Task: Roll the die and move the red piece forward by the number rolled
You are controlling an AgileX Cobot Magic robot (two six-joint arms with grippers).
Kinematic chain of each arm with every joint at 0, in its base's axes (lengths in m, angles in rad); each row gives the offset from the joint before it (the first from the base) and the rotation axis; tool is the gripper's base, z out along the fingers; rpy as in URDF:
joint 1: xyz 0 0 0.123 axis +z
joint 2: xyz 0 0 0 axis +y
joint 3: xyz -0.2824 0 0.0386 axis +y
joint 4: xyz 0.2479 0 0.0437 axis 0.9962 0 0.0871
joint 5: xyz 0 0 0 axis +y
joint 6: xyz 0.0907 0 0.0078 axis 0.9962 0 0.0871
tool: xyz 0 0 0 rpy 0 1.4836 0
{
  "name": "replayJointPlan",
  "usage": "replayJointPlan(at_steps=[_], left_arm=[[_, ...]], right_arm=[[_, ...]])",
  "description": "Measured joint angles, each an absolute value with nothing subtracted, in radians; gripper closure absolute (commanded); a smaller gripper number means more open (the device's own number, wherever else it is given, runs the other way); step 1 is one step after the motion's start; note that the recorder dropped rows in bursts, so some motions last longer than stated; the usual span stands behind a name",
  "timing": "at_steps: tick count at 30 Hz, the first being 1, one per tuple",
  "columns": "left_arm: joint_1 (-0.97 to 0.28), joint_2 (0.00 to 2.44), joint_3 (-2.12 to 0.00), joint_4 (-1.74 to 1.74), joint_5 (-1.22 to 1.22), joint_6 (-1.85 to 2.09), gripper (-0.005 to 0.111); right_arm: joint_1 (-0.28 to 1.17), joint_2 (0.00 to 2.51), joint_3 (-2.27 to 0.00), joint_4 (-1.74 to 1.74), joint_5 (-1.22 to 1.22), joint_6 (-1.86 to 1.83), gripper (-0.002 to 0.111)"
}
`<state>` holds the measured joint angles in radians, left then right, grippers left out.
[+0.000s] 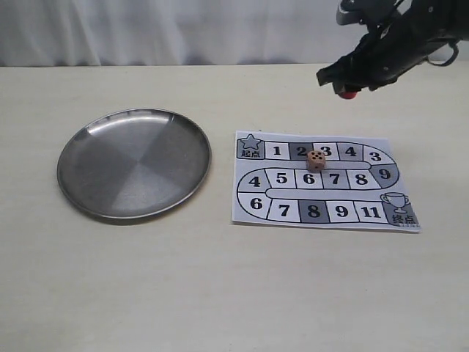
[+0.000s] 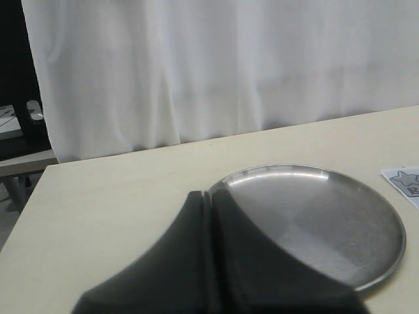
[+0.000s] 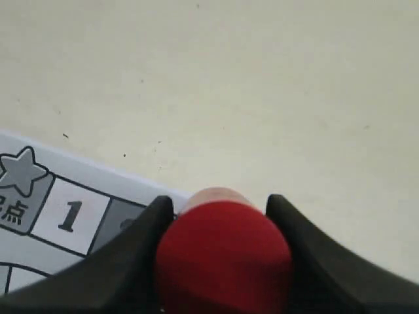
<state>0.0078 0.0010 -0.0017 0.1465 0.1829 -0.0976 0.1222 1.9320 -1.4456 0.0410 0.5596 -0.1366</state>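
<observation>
Next, I set the red piece down with my right gripper on the rounded square ending the star's row (image 1: 375, 158) on the board.
The pale wooden die (image 1: 316, 160) rests on the paper board (image 1: 322, 180), near squares 2, 3 and 6, several black pips up. My right gripper (image 1: 349, 86) hangs in the air above the table beyond the board's far edge, shut on the red piece (image 1: 349, 94). In the right wrist view the red piece (image 3: 224, 255) fills the gap between both black fingers (image 3: 127, 248), with the board's star square and square 1 below. My left gripper (image 2: 211, 203) is shut with nothing in it, well away from the steel plate (image 2: 366, 248).
A round steel plate (image 1: 88, 176) lies on the table's left half, empty. The board's finish square with a trophy (image 1: 399, 207) is at its near right corner. A white curtain (image 2: 196, 65) hangs behind the table's far edge.
</observation>
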Motion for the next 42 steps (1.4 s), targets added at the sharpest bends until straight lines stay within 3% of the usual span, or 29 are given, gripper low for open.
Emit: replayJointPlan(at_steps=[16, 28, 37, 42], left_arm=[[0.008, 0.001, -0.002, 0.146, 0.183, -0.098, 0.107], [0.008, 0.001, -0.002, 0.146, 0.183, -0.098, 0.107], [0.008, 0.001, -0.002, 0.146, 0.183, -0.098, 0.107], [0.008, 0.001, -0.002, 0.146, 0.183, -0.098, 0.107]], right_arm=[[0.090, 2.138, -1.365, -0.031, 0.503, -0.085, 0.104], [0.090, 2.141, -1.365, -0.031, 0.493, -0.083, 0.104], [0.035, 1.889, -1.371, -0.031, 0.537, -0.067, 0.104], [-0.021, 1.911, -1.332, -0.031, 0.543, -0.065, 0.104]])
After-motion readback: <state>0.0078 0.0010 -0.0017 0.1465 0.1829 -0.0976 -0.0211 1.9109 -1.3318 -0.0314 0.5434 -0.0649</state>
